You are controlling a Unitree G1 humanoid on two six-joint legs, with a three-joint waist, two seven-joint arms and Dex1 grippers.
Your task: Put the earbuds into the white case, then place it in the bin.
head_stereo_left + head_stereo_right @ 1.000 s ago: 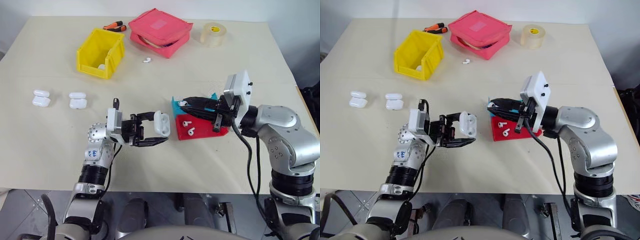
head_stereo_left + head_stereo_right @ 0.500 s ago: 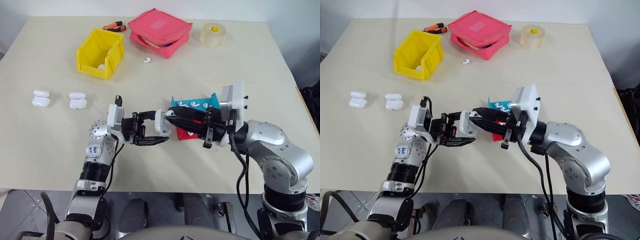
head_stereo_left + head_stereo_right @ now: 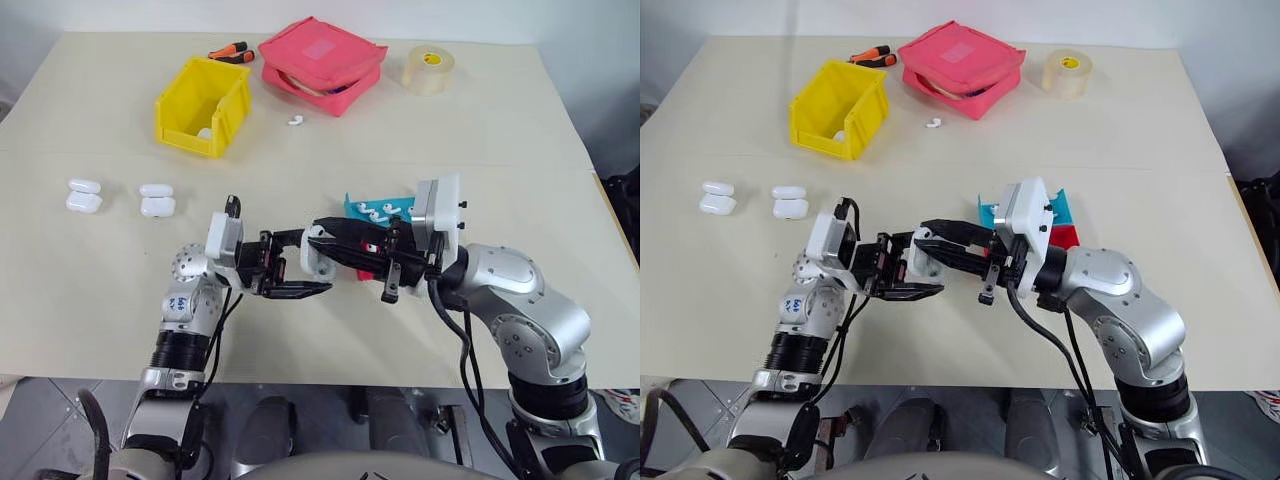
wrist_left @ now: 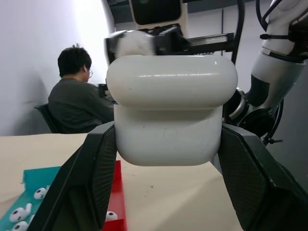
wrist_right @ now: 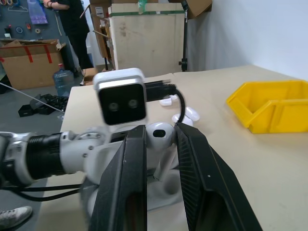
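Note:
Next, I let go of the earbud, now at the top of the case, with my right gripper in the far slot of the white case point(image 3: 333, 237) point(image 5: 171, 183) that my left gripper holds.
My left gripper point(image 3: 316, 262) is shut on a white case point(image 4: 171, 110), holding it above the table's near middle with the lid end up. My right gripper point(image 5: 161, 130) reaches in from the right, its tips at the top of that case, shut on a small white earbud point(image 5: 161, 136). Whether the lid is open I cannot tell. More earbuds point(image 3: 385, 211) lie in a teal tray point(image 3: 352, 207) behind the right gripper. One loose earbud point(image 3: 294, 121) lies near the yellow bin point(image 3: 190, 135) at the far left, which has something white inside.
Two more white cases point(image 3: 83, 195) point(image 3: 157, 200) rest on the table at the left. A pink pouch point(image 3: 320, 62), a tape roll point(image 3: 428, 68) and orange screwdrivers point(image 3: 230, 52) sit along the far edge. A red tray point(image 3: 1068, 236) lies beside the teal one. A person point(image 4: 77, 101) sits beyond the table.
My right gripper has swung left from over the trays to the top of the held case, carrying the earbud. The left gripper has kept the case in place.

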